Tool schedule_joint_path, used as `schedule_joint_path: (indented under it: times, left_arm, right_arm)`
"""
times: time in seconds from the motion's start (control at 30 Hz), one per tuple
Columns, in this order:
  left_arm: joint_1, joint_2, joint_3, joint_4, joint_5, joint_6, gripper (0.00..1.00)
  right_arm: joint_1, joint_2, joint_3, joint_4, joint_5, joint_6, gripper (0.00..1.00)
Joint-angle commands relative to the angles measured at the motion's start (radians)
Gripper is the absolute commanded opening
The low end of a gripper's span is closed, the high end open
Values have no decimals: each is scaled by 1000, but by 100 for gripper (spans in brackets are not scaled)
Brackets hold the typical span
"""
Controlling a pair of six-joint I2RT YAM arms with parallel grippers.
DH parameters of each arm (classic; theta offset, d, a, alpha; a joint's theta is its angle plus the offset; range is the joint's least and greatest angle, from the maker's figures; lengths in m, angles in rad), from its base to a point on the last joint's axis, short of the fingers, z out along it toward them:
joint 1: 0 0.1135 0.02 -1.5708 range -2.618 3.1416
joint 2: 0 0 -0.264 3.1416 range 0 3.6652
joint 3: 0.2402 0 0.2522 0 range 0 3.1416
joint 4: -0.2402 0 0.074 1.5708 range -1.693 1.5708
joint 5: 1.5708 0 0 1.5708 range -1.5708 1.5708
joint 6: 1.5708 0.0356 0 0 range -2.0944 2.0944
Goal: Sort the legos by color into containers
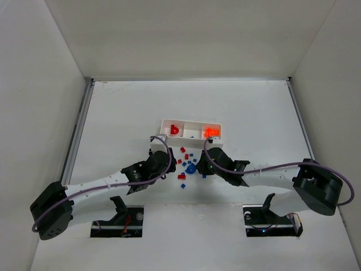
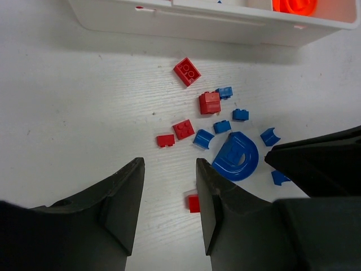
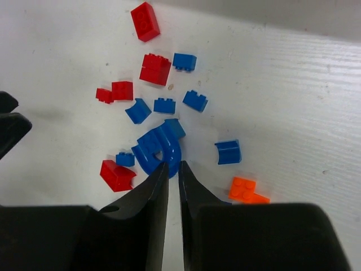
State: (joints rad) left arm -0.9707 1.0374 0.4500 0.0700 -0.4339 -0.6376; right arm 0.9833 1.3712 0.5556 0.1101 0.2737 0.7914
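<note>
My right gripper is slightly open at the outer edge of the blue arch piece's rim, so I should move in and close around that rim (image 3: 174, 153) before lifting.
Red and blue legos (image 1: 185, 161) lie scattered in front of the long white tray (image 1: 163, 125) that forms the containers. Its left compartment holds a red piece (image 1: 174, 129) and its right one an orange piece (image 1: 211, 132). My right gripper (image 3: 174, 165) is slightly open beside a large blue arch piece (image 3: 159, 148), which rests on the table. An orange brick (image 3: 245, 190) lies just to its right. My left gripper (image 2: 169, 164) is open and low over the table, with a small red brick (image 2: 193, 203) lying below it, clear of its fingers. The blue arch (image 2: 237, 156) lies beside it.
The two grippers sit close together, with the right one's dark finger (image 2: 304, 164) showing in the left wrist view. The tray's near wall (image 2: 169, 20) stands just beyond the pile. White walls enclose the table on three sides.
</note>
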Motion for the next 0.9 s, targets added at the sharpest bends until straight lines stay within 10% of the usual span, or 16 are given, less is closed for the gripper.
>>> schedule_joint_path:
  times: [0.0,0.87]
  left_arm:
    - [-9,-36,-16,4,-12,-20,39]
    - [-73,3,-37,44,17,-28,41]
  right_arm:
    - [-19,-17,24,-33,9,-14,26]
    - [-18,34,-25,123,-82,40,37]
